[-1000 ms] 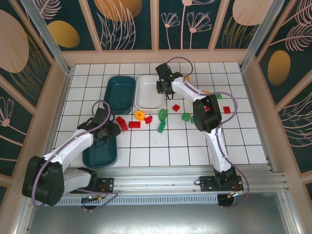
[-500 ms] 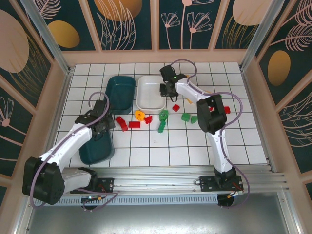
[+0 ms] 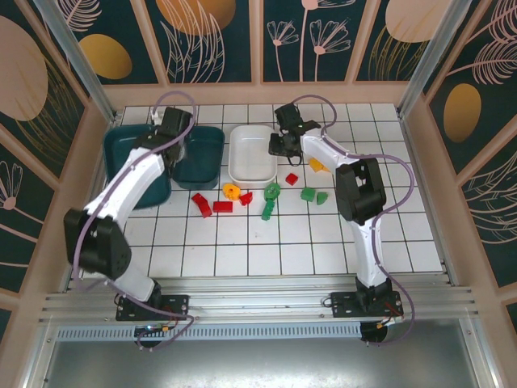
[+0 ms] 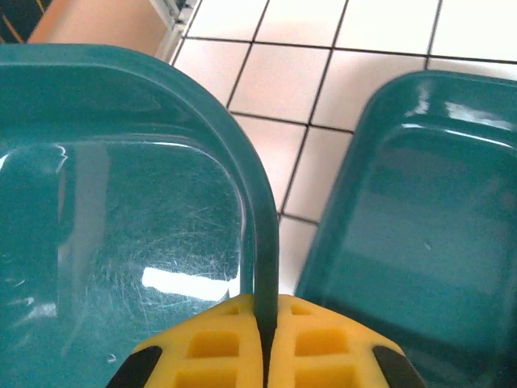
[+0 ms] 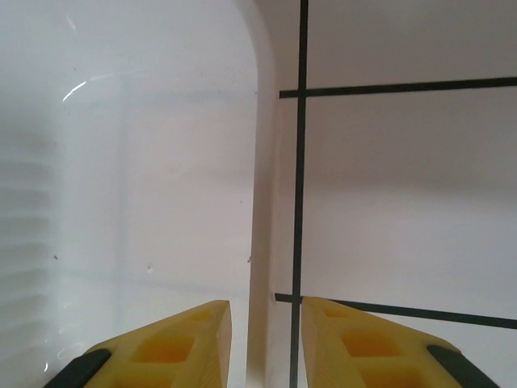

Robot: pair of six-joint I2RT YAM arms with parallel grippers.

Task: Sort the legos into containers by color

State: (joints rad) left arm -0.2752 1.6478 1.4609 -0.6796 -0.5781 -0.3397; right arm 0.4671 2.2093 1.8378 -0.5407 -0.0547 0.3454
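Observation:
The held dark teal tray, now in the air above the left part of the table, will be let go by my left gripper snugly alongside the other dark teal tray (image 3: 166, 154).
My left gripper (image 4: 265, 311) is shut on the right rim of a dark teal tray (image 4: 121, 210), which hangs in the air above the left part of the table (image 3: 133, 166). A second dark teal tray (image 3: 202, 153) lies just right of it, also visible in the left wrist view (image 4: 420, 226). My right gripper (image 5: 265, 311) is open, its fingers straddling the right rim of the white tray (image 5: 260, 202) with a gap on each side. In the overhead view it hovers at the white tray's (image 3: 246, 158) right edge. Red legos (image 3: 223, 207), green legos (image 3: 270, 191) and an orange-yellow lego (image 3: 232, 191) lie scattered in front of the trays.
A red lego (image 3: 292, 179) and an orange-yellow lego (image 3: 317, 165) lie close to my right arm. The pen's walls (image 3: 97, 174) stand close to the left of the held tray. White tiles (image 3: 266, 250) stretch toward the near edge.
My left gripper closed on the teal tray and carried it from the near left toward the back left, toward the other teal tray. My right gripper shifted slightly right at the white tray's rim.

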